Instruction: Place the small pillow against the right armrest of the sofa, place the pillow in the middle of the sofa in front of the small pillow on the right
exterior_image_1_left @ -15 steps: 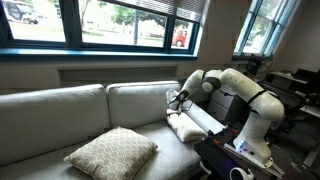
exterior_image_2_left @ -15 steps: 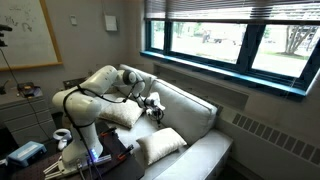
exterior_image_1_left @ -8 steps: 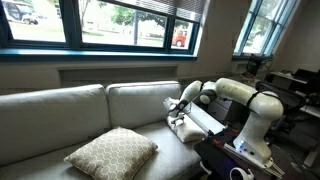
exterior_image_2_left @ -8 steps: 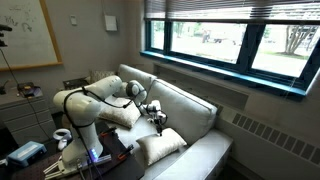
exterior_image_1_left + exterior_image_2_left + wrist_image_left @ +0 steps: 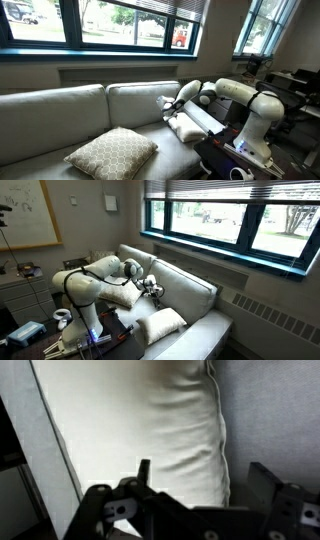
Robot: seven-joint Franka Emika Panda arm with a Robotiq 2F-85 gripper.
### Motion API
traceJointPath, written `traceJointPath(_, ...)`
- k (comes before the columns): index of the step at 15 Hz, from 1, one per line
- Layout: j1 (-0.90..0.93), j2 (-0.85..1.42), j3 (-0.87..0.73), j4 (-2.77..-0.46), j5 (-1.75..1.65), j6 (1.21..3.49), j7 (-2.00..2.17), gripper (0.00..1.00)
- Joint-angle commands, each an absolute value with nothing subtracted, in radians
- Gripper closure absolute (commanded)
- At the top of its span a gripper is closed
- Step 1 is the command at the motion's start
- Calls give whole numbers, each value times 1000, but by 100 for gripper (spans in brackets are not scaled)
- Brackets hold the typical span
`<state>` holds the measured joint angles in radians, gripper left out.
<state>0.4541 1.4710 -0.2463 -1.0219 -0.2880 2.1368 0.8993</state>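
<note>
The small pillow still lies flat, so the small pillow's end [image 5: 178, 119] [image 5: 198, 488] nearest the sofa's back is the next place my gripper should go down to and close.
The small pillow [image 5: 186, 129] [image 5: 122, 295], plain off-white, lies against the right armrest [image 5: 206, 118] of the grey-beige sofa [image 5: 60, 112] [image 5: 192, 288]. It fills most of the wrist view [image 5: 150, 420]. My gripper [image 5: 168, 101] [image 5: 152, 286] [image 5: 205, 478] hovers just above and beside it, open, with nothing held between its fingers. The large lattice-patterned pillow [image 5: 111, 153] [image 5: 160, 326] lies on the seat, apart from the gripper.
Windows with dark frames [image 5: 110, 25] run behind the sofa back. The robot's base [image 5: 250, 140] stands at the armrest end beside a dark table with gear [image 5: 230, 165]. A blue box [image 5: 25, 333] sits near the base.
The gripper dipped towards the small pillow and shifted a little towards the sofa's middle. Its jaws stayed open. Both pillows have kept their places.
</note>
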Motion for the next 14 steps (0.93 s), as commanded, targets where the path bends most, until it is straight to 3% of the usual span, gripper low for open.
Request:
traceJointPath(1,450,1471,-229,-987,-326,2115,887,0)
traceJointPath(14,434,1444,-241,-1110,-307,2153,922,0)
